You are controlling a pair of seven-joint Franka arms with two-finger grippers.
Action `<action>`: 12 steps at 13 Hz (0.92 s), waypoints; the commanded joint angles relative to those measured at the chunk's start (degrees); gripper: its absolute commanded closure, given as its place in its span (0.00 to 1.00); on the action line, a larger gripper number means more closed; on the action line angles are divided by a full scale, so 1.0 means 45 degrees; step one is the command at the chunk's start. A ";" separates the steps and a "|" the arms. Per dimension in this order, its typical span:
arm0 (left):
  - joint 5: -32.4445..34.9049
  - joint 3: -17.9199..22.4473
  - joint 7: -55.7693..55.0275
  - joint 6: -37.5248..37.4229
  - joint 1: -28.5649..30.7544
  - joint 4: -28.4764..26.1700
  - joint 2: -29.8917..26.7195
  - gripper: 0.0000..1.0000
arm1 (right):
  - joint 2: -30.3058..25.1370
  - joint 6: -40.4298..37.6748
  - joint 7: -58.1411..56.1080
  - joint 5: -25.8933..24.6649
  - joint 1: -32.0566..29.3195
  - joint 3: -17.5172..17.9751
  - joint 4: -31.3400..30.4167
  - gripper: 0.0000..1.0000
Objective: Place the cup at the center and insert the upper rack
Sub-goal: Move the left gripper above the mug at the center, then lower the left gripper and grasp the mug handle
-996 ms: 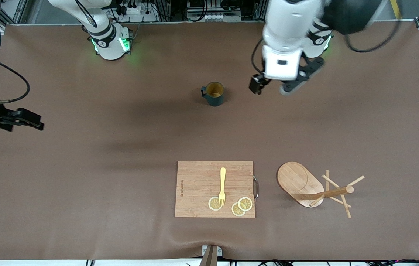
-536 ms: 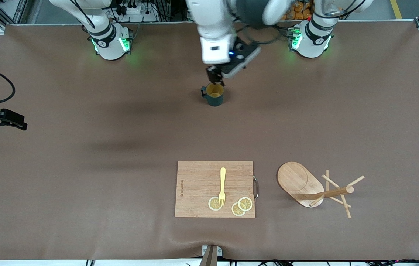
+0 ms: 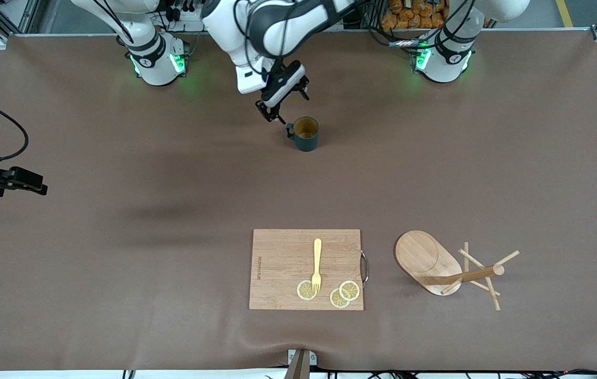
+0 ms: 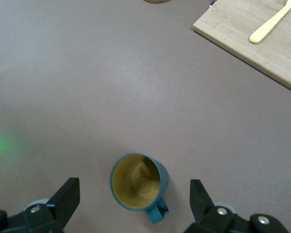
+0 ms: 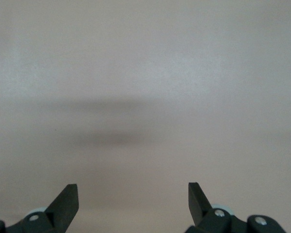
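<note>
Next, my left gripper closes on the cup's handle (image 3: 290,130) (image 4: 157,210), with one finger on each side of it.
The cup (image 3: 305,135), a dark teal mug with a tan inside, stands upright on the brown table, handle toward the right arm's end. My left gripper (image 3: 280,102) hangs open over the table just beside that handle. In the left wrist view the cup (image 4: 138,181) shows below and between the spread fingers of the left gripper (image 4: 133,186), untouched. The upper rack (image 3: 448,269), a wooden mug tree, stands upright on its base near the front camera toward the left arm's end. My right gripper (image 3: 27,181) waits open at the right arm's end; the right gripper (image 5: 133,189) holds nothing.
A bamboo cutting board (image 3: 282,263) lies beside the rack, nearer the front camera than the cup. It carries a yellow fork (image 3: 317,263) and lemon slices (image 3: 344,293). The board's corner (image 4: 242,39) and fork (image 4: 274,23) also show in the left wrist view.
My left arm has swung from the left arm's side of the cup, passed over it, and now hangs lower at its handle side. The right gripper drifted slightly. The cup stayed put.
</note>
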 commanded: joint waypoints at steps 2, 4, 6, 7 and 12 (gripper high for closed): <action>0.1067 0.0076 -0.2421 -0.0573 -0.1217 0.1538 0.1695 0.00 | -0.0119 0.0040 -0.0084 0.0179 -0.0437 0.0501 0.0022 0.00; 0.1439 0.0192 -0.3401 -0.0612 -0.1687 0.1774 0.2263 0.00 | -0.0119 0.0059 -0.0124 0.0044 -0.0418 0.0482 0.0101 0.00; 0.1828 0.0368 -0.3850 -0.0612 -0.2077 0.1969 0.2809 0.00 | -0.0081 0.0078 -0.0105 0.0197 -0.0574 0.0462 0.0101 0.00; 0.2121 0.0427 -0.4085 -0.0593 -0.2099 0.2183 0.3199 0.00 | -0.0100 0.0079 -0.0027 0.0025 -0.0458 0.0443 0.0101 0.00; 0.2768 0.0740 -0.4399 -0.0573 -0.2333 0.3161 0.4705 0.00 | -0.0100 0.0059 0.0052 0.0140 -0.0594 0.0423 0.0179 0.00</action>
